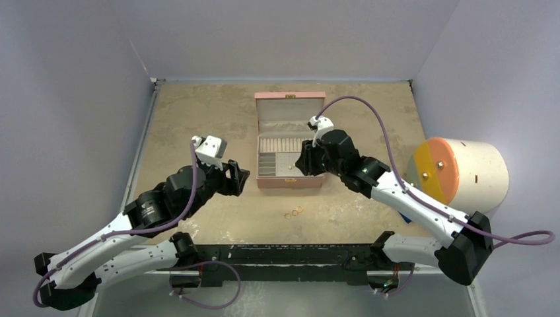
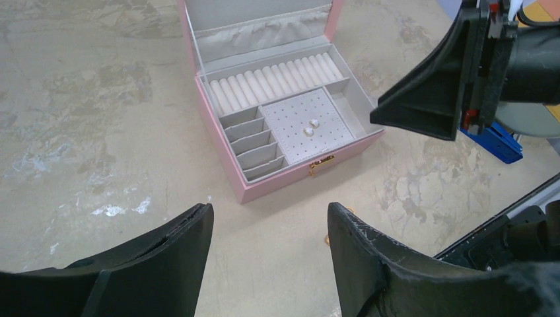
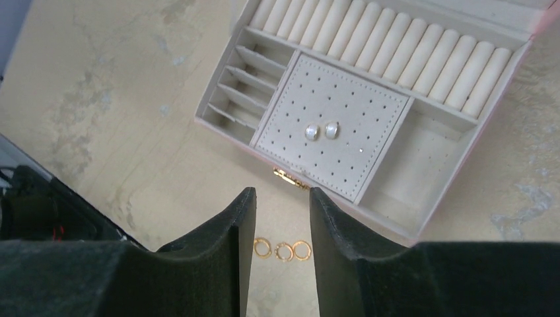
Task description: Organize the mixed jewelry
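Observation:
The gold ring at the end of the row nearest my left gripper is next, and my right gripper will close on the outer side of the gold ring (image 1: 284, 215) (image 3: 256, 242).
Three small gold rings (image 3: 284, 251) lie in a row on the table in front of the pink box (image 3: 394, 226), also seen in the top view as gold rings (image 1: 293, 212). Two pearl-like studs (image 3: 321, 131) sit on the box's dotted pad, studs (image 2: 311, 127) in the left wrist view. My right gripper (image 3: 282, 193) hangs open over the box's front edge, nothing between its fingers, the rings below the gap. My left gripper (image 2: 271, 211) stands open left of the box (image 1: 289, 182), empty.
The box lid (image 1: 289, 105) stands open at the back. Ring rolls (image 3: 383, 46), narrow slots (image 3: 241, 89) and a bare side compartment (image 3: 409, 158) fill the box. A white cylinder with an orange and yellow face (image 1: 462, 172) sits at the right.

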`<action>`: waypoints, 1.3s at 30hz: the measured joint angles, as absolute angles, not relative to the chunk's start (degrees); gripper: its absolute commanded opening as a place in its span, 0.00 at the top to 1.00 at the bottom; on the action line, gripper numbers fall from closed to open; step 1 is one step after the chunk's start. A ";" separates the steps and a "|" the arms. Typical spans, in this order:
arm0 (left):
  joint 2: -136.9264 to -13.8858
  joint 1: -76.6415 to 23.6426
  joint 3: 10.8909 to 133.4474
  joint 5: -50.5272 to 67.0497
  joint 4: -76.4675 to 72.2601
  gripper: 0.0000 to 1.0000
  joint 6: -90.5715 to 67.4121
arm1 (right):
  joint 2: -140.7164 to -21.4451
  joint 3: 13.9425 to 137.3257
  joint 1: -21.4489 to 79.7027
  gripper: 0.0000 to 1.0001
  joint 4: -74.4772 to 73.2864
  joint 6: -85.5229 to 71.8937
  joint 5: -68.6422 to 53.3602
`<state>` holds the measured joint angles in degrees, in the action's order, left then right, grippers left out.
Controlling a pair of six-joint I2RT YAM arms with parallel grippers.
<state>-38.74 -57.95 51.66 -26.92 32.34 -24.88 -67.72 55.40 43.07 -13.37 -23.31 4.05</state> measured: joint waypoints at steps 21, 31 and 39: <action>-40.23 -57.93 51.64 -28.95 32.62 0.36 -24.88 | -75.07 45.12 66.94 0.63 -17.58 -46.48 15.73; -38.59 -57.93 51.64 -28.80 32.77 0.36 -24.88 | -86.74 50.04 70.19 0.70 -17.34 -62.02 21.78; -36.82 -57.93 51.66 -28.73 32.80 0.36 -24.88 | -91.88 53.58 70.24 0.71 -19.38 -70.11 23.44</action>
<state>-36.82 -57.93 51.66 -28.73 32.80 -24.88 -91.88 53.58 70.24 -19.38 -70.11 23.44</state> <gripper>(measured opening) 0.635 0.291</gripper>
